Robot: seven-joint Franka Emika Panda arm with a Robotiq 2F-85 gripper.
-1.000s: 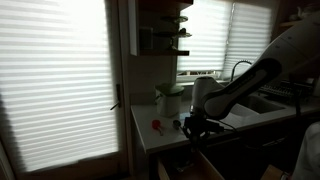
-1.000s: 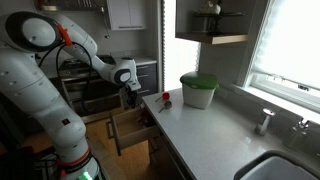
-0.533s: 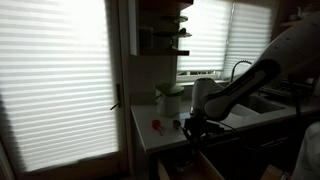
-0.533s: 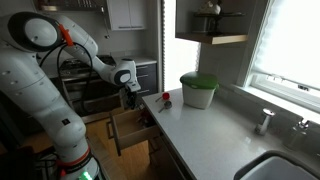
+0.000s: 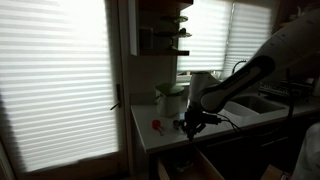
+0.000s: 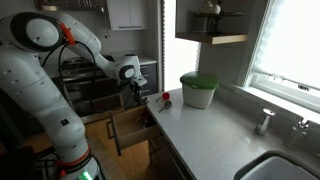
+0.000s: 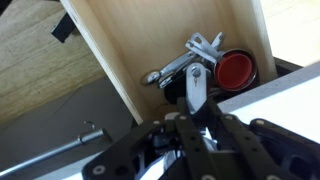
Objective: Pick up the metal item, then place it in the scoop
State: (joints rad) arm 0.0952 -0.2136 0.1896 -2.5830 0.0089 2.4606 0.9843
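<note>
The robot's gripper should release the metal item, now held over the open wooden drawer, on the counter [image 5: 181, 128] in front of the pale jar, close to the small red object.
My gripper [image 7: 192, 108] hangs over the open wooden drawer [image 7: 120, 50] and is shut on the metal item [image 7: 193, 85], a slim shiny strip standing up between the fingers. Just beyond it in the drawer lie a round red scoop [image 7: 236, 68] and shiny metal utensils [image 7: 185, 60]. In both exterior views the gripper [image 5: 190, 124] [image 6: 135, 93] sits at the counter's edge above the drawer [image 5: 185, 165] [image 6: 125, 130]; the metal item can be seen at the fingertips, most clearly in the second one.
A pale jar with a green lid [image 6: 198, 90] [image 5: 170, 98] and a small red object [image 6: 166, 98] [image 5: 156, 125] stand on the counter. A sink [image 6: 285, 165] lies further along. An oven [image 6: 85, 95] stands behind the arm.
The arm has shifted a little, and the gripper has moved slightly up and toward the counter. Everything on the counter has stayed in place.
</note>
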